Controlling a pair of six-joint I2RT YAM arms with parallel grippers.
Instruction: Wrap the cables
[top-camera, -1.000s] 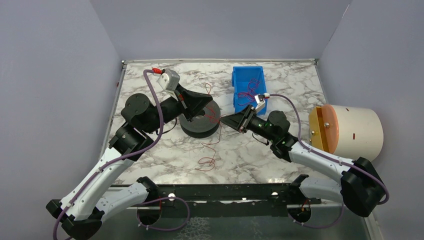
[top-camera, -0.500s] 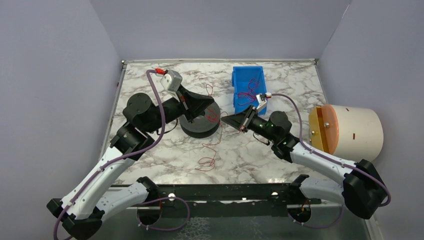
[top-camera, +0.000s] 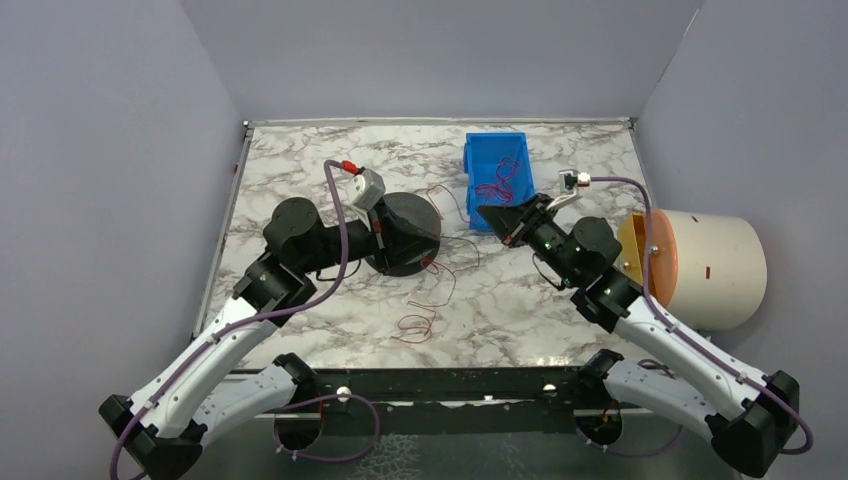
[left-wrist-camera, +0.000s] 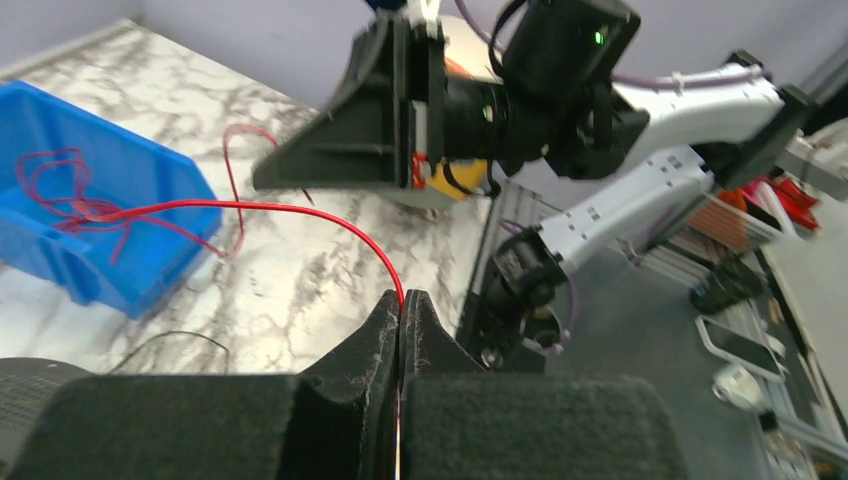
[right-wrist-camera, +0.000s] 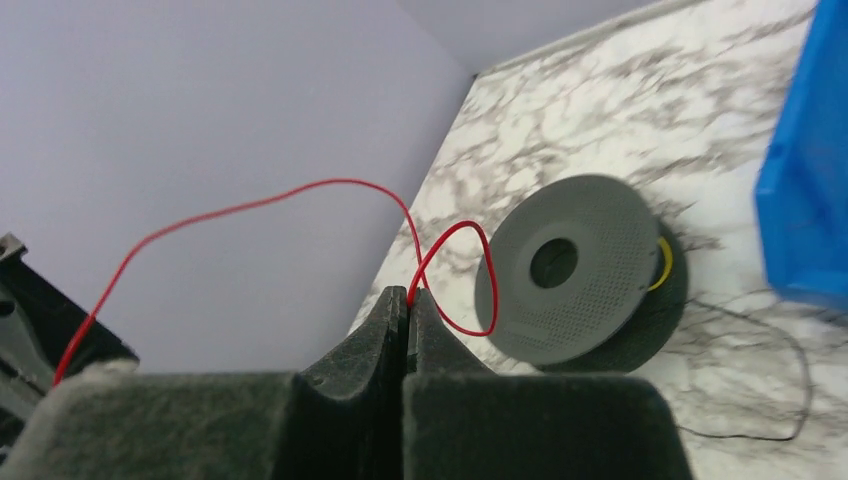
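Observation:
A long loose loop of red cable lies between my grippers, so next my left gripper opens and grabs the red cable close to my right gripper's fingers (right-wrist-camera: 416, 272).
A thin red cable (left-wrist-camera: 300, 208) runs from my right gripper to my left gripper (left-wrist-camera: 401, 300), which is shut on it. In the top view my left gripper (top-camera: 432, 234) lies over the dark grey spool (top-camera: 392, 266). My right gripper (right-wrist-camera: 408, 293) is shut on a looping red cable (right-wrist-camera: 452, 232) beside the spool (right-wrist-camera: 575, 270), which carries a yellow cable (right-wrist-camera: 665, 264) at its rim. Seen from above, my right gripper (top-camera: 482, 213) sits at the near end of the bin (top-camera: 480, 150). More red cables (top-camera: 497, 187) lie inside the bin, and a loose red tangle (top-camera: 420, 325) rests on the marble.
A beige cylinder with an orange lid (top-camera: 705, 265) stands at the right edge, close to my right arm. A thin black wire (right-wrist-camera: 785, 395) lies on the marble near the spool. Lilac walls enclose the table on three sides.
My right gripper closed on a red cable and swung back and right to the bin's near end. My left arm shifted right and lower over the spool, still pinching its cable.

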